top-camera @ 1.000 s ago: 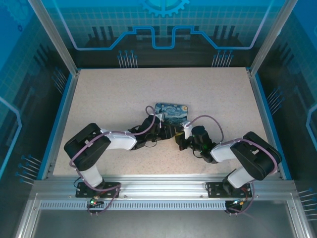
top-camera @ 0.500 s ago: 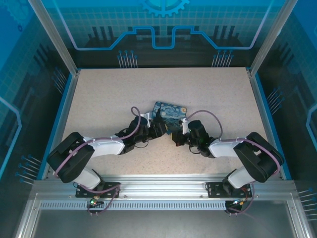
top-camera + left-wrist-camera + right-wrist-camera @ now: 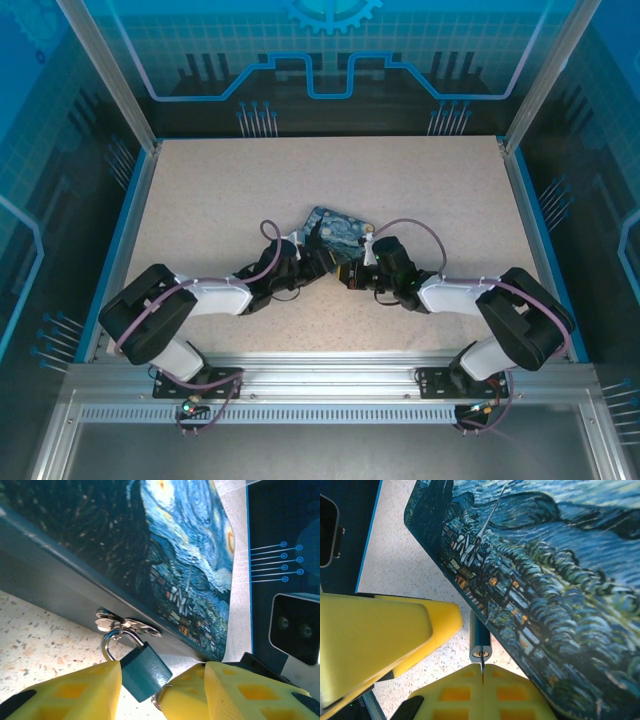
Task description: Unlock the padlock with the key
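Note:
The padlock hangs loose between my open left fingers, so next my left gripper closes tight on it before my right gripper opens and takes the key (image 3: 482,662) from the front.
The small teal padlock (image 3: 145,672) hangs by its silver shackle from the hasp (image 3: 125,623) on the front of the swirl-painted tin (image 3: 335,228). My left gripper (image 3: 162,666) is open and straddles the lock, its left finger (image 3: 65,690) against the lock's side. The right gripper (image 3: 482,669) is shut on the thin dark key (image 3: 482,674). The key's tip sits at the keyhole in the padlock's (image 3: 480,635) bottom face. A metal ring (image 3: 156,701) shows by the lock's lower corner. From above, both grippers meet at the tin's near edge.
The tin lies slightly turned near the middle of the speckled table (image 3: 220,200), inside blue walls and metal posts. The right wrist's camera housing (image 3: 295,625) is close beside the left fingers. The left gripper's yellow finger (image 3: 395,630) crowds the padlock's left side.
The left arm's elbow dropped and swung left. The right gripper slid left toward the padlock. The tin turned a little and shifted left.

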Controlling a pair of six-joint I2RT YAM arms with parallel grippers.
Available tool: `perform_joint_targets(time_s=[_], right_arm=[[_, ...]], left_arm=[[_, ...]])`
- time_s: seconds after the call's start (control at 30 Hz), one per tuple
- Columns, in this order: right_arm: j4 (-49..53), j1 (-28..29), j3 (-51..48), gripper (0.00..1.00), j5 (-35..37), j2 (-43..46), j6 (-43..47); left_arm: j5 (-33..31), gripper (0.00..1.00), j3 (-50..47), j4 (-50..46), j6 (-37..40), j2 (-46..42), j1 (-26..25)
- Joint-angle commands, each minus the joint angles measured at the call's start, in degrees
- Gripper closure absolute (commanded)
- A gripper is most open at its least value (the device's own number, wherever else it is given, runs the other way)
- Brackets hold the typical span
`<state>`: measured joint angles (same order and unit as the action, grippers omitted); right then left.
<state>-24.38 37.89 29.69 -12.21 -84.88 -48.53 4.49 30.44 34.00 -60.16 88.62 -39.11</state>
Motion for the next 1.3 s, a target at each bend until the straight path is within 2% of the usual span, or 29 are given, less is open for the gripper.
perform_joint_targets(time_s=[0.0, 0.3, 0.77, 0.9, 1.07, 1.27], right_arm=[[1.16, 1.22, 1.81, 1.00, -0.55, 1.43, -2.44], [1.36, 1.79, 2.39, 1.00, 0.12, 0.69, -3.08], [0.79, 3.13, 3.07, 1.00, 0.96, 0.33, -4.62], [0.00, 3.33, 2.84, 1.00, 0.71, 0.33, -5.20], [-0.34, 3.29, 2.00, 0.98, 1.38, 1.26, -5.14], [0.35, 3.31, 0.10, 0.78, 3.19, 3.89, -3.28]], left_arm=[[-2.17, 0.51, -1.63, 2.20, -3.06, 1.20, 0.15], [-3.41, 0.51, -2.20, 3.01, -7.61, 2.61, -0.73], [-4.73, 0.61, -2.63, 12.04, -13.69, 7.28, -3.22], [-6.44, 0.69, -3.01, 13.07, -14.06, 7.62, -3.64], [-7.77, 0.85, -3.96, 14.26, -14.36, 7.28, -3.69], [-8.14, 1.00, -4.20, 14.75, -14.29, 7.01, -3.62]])
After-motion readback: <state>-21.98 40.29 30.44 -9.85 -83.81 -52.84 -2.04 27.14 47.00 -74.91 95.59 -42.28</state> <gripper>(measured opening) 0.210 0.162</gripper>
